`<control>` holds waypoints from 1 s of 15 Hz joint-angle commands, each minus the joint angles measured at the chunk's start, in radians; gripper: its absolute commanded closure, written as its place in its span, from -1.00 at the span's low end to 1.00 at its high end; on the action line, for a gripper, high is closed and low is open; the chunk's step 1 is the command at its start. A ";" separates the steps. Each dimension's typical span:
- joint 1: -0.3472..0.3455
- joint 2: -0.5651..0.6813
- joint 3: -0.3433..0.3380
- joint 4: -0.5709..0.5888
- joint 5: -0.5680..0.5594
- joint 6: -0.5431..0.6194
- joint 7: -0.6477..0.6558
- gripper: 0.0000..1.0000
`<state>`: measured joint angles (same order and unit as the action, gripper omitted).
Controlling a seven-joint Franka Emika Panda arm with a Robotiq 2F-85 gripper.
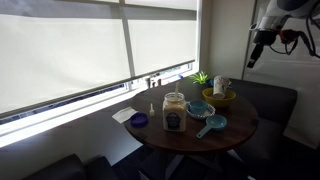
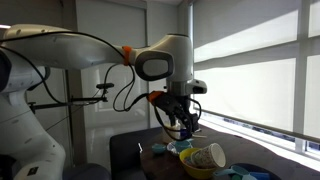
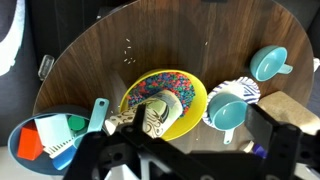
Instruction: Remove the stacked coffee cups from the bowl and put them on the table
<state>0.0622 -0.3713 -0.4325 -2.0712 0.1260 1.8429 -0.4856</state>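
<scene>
The stacked coffee cups' upper rim (image 1: 223,79) (image 3: 150,128), above the yellow bowl, is the next spot my gripper should go down to and close on.
The stacked coffee cups (image 3: 155,113) are cream with a dark pattern and lean on their side in the yellow bowl (image 3: 190,90), which holds colourful bits. Both show in both exterior views: cups (image 1: 221,86) (image 2: 207,157), bowl (image 1: 219,98) (image 2: 192,168). The bowl stands near the edge of the round dark brown table (image 3: 110,55) (image 1: 235,125). My gripper (image 3: 185,165) (image 1: 257,52) (image 2: 181,126) hangs well above the bowl, open and empty, with its dark fingers framing the bottom of the wrist view.
A light blue bowl (image 3: 228,112) (image 1: 200,110) sits beside the yellow bowl. A blue handled scoop cup (image 3: 268,63) (image 1: 212,125), a labelled jar (image 1: 174,112), a small plant (image 1: 200,77) and a blue dish with oddments (image 3: 45,140) also stand on the table.
</scene>
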 commanded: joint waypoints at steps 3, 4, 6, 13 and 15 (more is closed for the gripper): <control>-0.065 0.048 0.051 0.031 0.028 -0.014 -0.018 -1.00; -0.068 0.067 0.044 0.051 0.039 -0.027 -0.036 -1.00; -0.073 0.125 0.011 0.117 0.054 -0.071 -0.189 -1.00; -0.175 0.382 -0.002 0.354 0.258 -0.266 -0.503 -1.00; -0.215 0.453 0.029 0.431 0.297 -0.254 -0.447 -1.00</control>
<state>-0.0875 -0.0565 -0.4489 -1.7999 0.3503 1.6333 -0.9626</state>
